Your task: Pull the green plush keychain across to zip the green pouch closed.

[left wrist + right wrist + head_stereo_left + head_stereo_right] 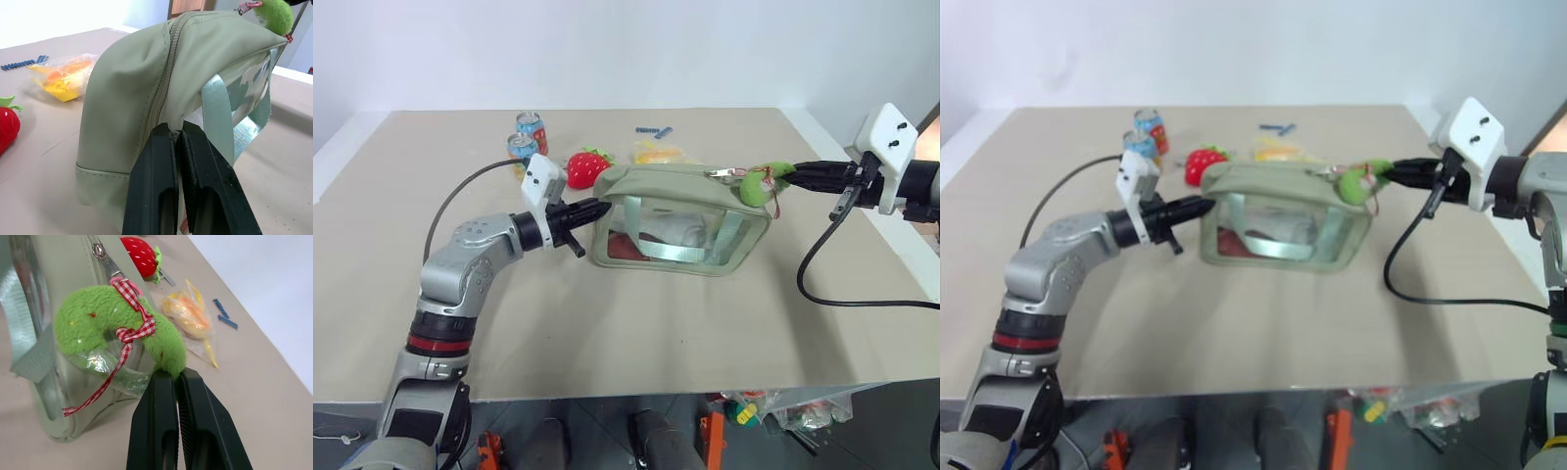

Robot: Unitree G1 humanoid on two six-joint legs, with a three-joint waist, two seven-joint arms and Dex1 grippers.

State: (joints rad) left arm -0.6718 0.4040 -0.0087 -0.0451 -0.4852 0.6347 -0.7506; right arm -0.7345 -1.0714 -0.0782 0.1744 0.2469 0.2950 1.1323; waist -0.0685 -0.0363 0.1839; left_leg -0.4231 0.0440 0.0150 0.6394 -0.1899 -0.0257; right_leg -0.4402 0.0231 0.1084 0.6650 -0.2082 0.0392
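Observation:
Next, my right gripper releases the green plush keychain on the table (760, 266) (108, 428) against the end of the pouch below the zipper pull.
The green pouch (680, 220) stands on the table, its clear side panel facing me and its zipper (164, 83) running along the top. My left gripper (597, 208) is shut on the pouch's left end, pinching the fabric at the zipper's end (175, 129). The green plush keychain (762, 182), a curved lime-green charm with a red checked ribbon (128, 335), hangs from the zipper pull at the pouch's top right corner. My right gripper (795, 174) is shut on the keychain's end (171, 360), holding it out to the right of the pouch.
A red plush strawberry (588, 167) lies just behind the pouch's left end, with two cans (527, 137) further left. A clear bag of yellow-orange items (658, 152) and two small blue strips (654, 129) lie behind the pouch. The table edge runs close on the right.

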